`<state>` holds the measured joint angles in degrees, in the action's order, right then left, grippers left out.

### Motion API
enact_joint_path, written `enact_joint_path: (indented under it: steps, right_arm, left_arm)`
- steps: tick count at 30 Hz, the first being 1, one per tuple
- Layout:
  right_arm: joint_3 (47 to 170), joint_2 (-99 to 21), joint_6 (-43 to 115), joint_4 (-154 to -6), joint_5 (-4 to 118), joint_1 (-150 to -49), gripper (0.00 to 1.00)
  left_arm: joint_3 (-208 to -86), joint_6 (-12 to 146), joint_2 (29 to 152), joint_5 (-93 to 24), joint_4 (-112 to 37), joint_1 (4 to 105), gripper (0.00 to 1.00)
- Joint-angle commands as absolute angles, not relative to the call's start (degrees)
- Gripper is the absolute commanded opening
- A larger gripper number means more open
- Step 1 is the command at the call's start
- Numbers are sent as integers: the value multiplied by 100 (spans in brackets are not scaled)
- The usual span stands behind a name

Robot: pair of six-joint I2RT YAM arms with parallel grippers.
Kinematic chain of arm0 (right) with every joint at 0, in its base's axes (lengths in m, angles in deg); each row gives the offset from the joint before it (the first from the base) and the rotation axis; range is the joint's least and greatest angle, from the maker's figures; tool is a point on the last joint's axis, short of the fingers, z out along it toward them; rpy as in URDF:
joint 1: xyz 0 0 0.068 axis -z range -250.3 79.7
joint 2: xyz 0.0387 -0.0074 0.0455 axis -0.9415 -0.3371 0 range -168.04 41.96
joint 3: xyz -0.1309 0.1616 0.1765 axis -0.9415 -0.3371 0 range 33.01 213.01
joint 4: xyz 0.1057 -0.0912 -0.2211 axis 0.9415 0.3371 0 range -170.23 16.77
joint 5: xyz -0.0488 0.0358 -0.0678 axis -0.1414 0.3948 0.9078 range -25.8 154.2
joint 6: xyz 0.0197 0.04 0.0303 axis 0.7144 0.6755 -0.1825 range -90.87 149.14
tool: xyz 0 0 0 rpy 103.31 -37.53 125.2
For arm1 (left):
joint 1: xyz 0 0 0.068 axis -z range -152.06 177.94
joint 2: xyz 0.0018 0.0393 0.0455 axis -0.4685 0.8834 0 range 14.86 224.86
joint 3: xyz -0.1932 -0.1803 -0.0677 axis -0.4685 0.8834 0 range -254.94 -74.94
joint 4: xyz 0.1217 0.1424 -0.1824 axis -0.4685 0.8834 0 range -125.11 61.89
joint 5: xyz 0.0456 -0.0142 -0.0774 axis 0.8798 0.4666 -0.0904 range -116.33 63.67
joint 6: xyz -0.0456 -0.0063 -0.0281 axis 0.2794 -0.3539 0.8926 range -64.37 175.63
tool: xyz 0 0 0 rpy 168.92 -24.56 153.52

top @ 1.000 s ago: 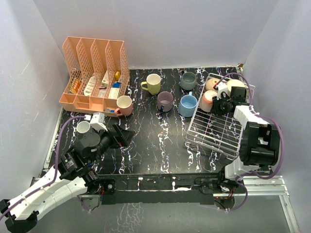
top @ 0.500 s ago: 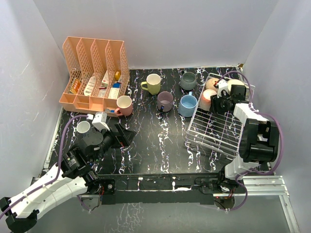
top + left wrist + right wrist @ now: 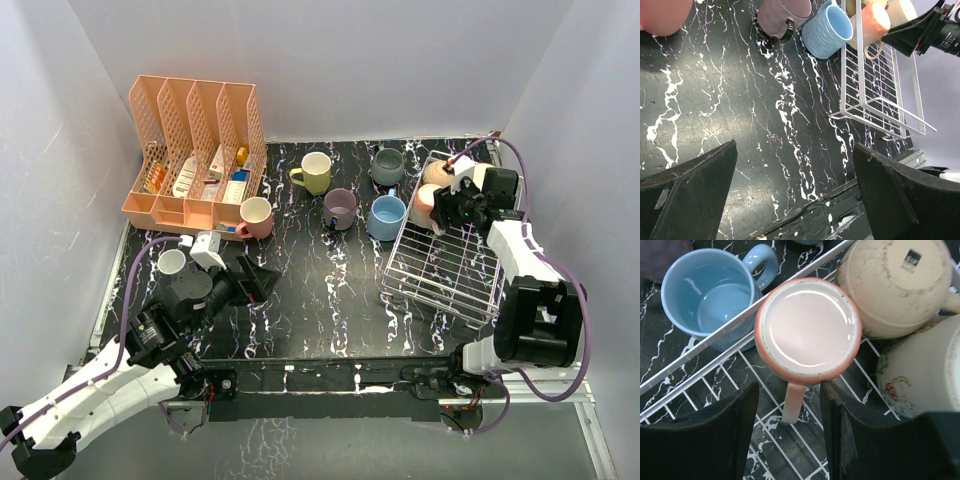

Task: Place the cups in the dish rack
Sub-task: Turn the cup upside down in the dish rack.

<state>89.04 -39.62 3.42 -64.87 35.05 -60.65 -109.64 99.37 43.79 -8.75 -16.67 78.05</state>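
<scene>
I will next move my left gripper to the pink cup next to the peach organizer and grip that cup's rim (image 3: 268, 205), on the side toward the mauve cup.
The wire dish rack (image 3: 445, 268) stands at the right. A pink cup (image 3: 807, 327) sits upside down in its far corner, next to a tan cup (image 3: 895, 285) and a cream patterned cup (image 3: 930, 370). My right gripper (image 3: 790, 427) is open and above the pink cup's handle without touching it. On the table stand the yellow-green (image 3: 316, 172), grey (image 3: 388, 166), mauve (image 3: 340, 208), light blue (image 3: 386, 217), pink (image 3: 256, 216) and white (image 3: 172, 262) cups. My left gripper (image 3: 262, 283) is open and empty, high over the table's near left.
A peach slotted organizer (image 3: 195, 150) with small items stands at the back left. The light blue cup (image 3: 710, 297) sits right against the rack's outer wire. The left wrist view shows the rack's near corner (image 3: 880, 110) and the table's front edge.
My right gripper has risen over the pink cup. My left gripper has edged slightly to the right. No cup has moved except the pink one in the rack, which has shifted a little.
</scene>
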Motion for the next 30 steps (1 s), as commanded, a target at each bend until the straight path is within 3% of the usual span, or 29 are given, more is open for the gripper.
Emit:
enact_joint_path:
  steps: [1,14,30]
  right_arm:
    - [8941,-4016,237,-6306,3212,-6046,53]
    - [9176,-4166,86,-5805,2724,-6074,46]
    - [9744,-4825,500,-5698,2189,-6305,50]
  left_arm:
    - [-11150,9938,4421,-954,-1692,7813,97]
    - [-11153,9975,4394,-976,-1701,7817,97]
    - [-11184,9966,4522,-981,-1753,7816,97]
